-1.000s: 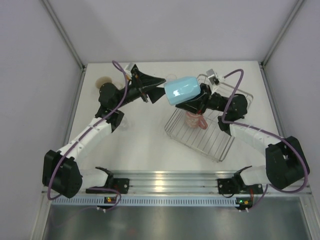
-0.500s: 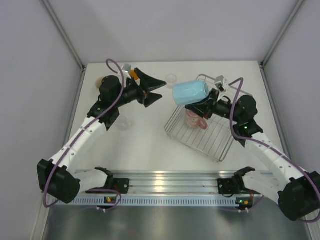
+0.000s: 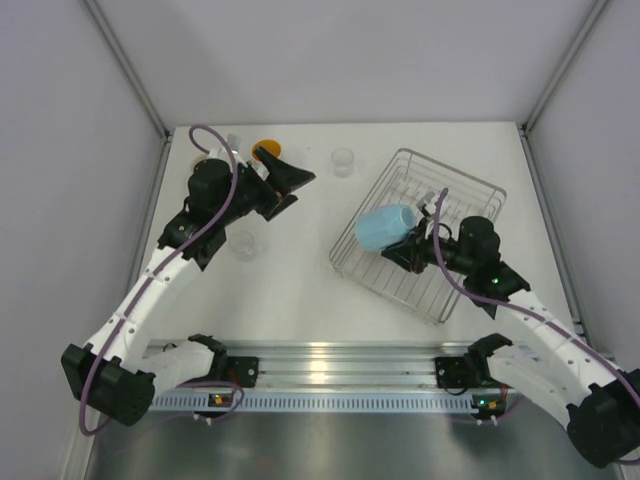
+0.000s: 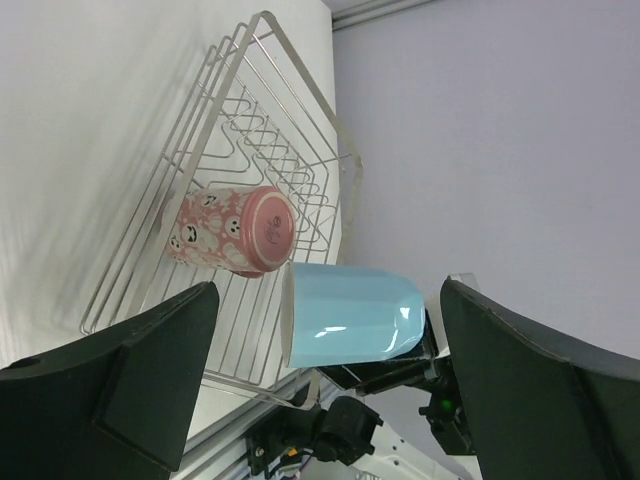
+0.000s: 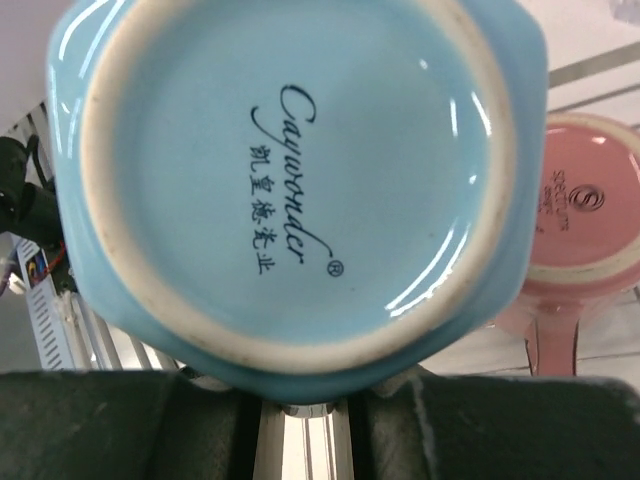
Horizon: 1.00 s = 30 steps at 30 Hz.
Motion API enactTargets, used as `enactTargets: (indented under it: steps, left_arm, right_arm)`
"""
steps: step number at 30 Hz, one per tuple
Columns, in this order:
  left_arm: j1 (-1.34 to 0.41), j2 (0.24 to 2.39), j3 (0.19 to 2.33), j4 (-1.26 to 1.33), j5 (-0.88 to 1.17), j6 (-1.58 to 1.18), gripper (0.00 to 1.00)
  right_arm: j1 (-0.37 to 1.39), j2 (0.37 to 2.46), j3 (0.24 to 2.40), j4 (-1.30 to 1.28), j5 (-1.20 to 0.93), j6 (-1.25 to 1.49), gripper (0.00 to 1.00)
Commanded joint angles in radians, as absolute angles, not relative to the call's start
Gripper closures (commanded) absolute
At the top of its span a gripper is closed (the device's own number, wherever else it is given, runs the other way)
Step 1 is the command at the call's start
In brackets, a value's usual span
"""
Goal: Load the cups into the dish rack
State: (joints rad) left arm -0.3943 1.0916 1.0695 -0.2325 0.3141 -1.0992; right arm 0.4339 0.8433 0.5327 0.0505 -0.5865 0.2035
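My right gripper is to let go of the light blue cup next to the pink cup, in the dish rack's left corner (image 3: 366,256).
My right gripper (image 3: 408,243) is shut on a light blue cup (image 3: 384,228) and holds it tilted, mouth to the left, over the near-left part of the silver wire dish rack (image 3: 470,182). In the right wrist view the blue cup's base (image 5: 290,170) fills the frame. A pink cup (image 4: 230,230) stands upside down in the rack (image 4: 270,120), below the blue cup (image 4: 350,315); it is hidden under the blue cup in the top view. My left gripper (image 3: 292,180) is open and empty, left of the rack.
An orange-inside mug (image 3: 265,152) stands at the back, by the left gripper. One clear glass (image 3: 343,161) stands at the back middle, another (image 3: 243,244) beside the left arm. Enclosure walls stand close on both sides.
My right gripper has lowered the blue cup down and nearer, over the rack's near-left part above the pink cup. My left arm has drawn back to the left, uncovering the orange-inside mug.
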Motion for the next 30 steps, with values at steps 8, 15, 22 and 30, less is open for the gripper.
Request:
enactTargets:
  steps: [8,15,22,30]
  left_arm:
    - [-0.377,1.072,1.083,-0.27,0.307,-1.025,0.02]
    - [-0.367,1.052,1.115,-0.333,0.298,-0.983,0.02]
    - [-0.359,1.028,1.123,-0.354,0.271,-0.959,0.02]
    - [-0.354,1.035,1.098,-0.356,0.273,-0.957,0.02]
  right_arm:
    - [0.641,0.808,0.578,-0.054,-0.24,0.081,1.0]
    - [0.739,0.854,0.597,-0.12,-0.088,0.051,1.0]
    - [0.759,0.936,0.629,-0.163,-0.028,0.023,1.0]
    - [0.807,0.982,0.644,-0.172,0.023,0.012,1.0]
